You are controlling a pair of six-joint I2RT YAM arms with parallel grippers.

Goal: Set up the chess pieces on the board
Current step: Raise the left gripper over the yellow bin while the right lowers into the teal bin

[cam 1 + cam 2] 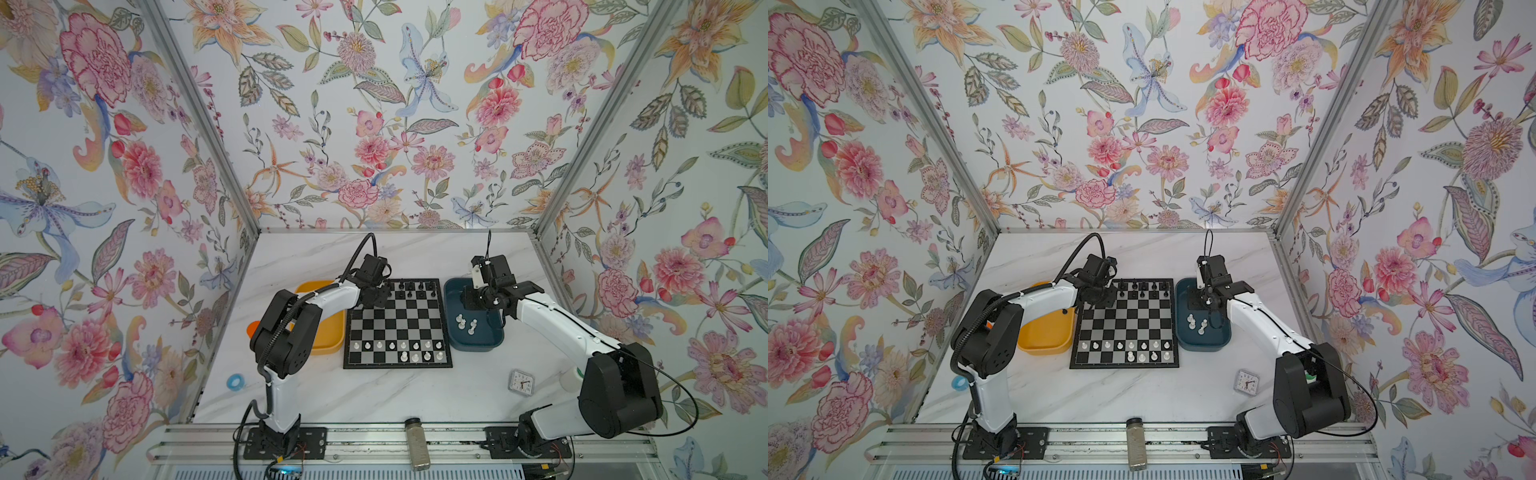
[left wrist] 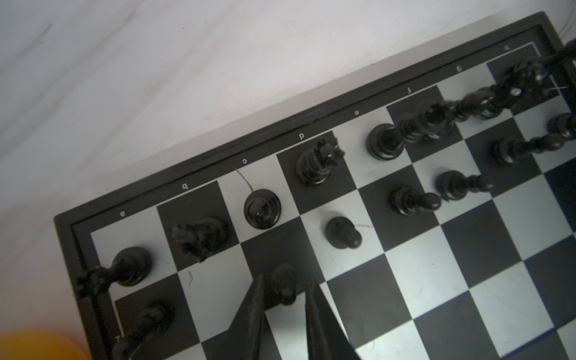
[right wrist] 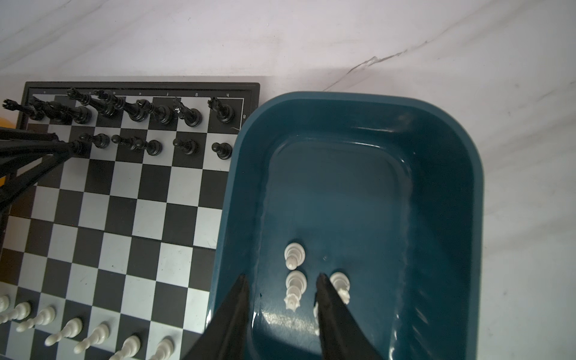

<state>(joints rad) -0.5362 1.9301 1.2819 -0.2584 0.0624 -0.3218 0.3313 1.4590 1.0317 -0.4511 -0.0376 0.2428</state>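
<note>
The upper body (image 1: 461, 325) (image 3: 293, 294) of the white crowned piece, beside the round-topped white piece in the dark blue tray, is the part my right gripper will close on.
The board (image 1: 399, 324) (image 1: 1125, 324) lies mid-table. Black chess pieces (image 1: 409, 286) fill its far rows and white ones (image 1: 399, 345) its near rows. My left gripper (image 1: 376, 297) (image 2: 286, 279) hangs over the board's far left corner. It is open, and its fingers stand narrowly apart on either side of a black pawn (image 2: 285, 290) upright on a dark square. My right gripper (image 1: 467, 305) (image 3: 282, 276) is open above the dark blue tray (image 1: 478, 347) (image 3: 436, 187). A white crowned piece (image 3: 294, 288) stands between its fingers. Three more white pieces (image 3: 294, 254) (image 3: 340, 282) stand close by.
A yellow tray (image 1: 330, 332) sits left of the board, partly under the left arm. A small clock (image 1: 521, 381) lies near the right arm's base, a blue tape ring (image 1: 235, 380) at the left edge, and a jar (image 1: 417, 442) on the front rail.
</note>
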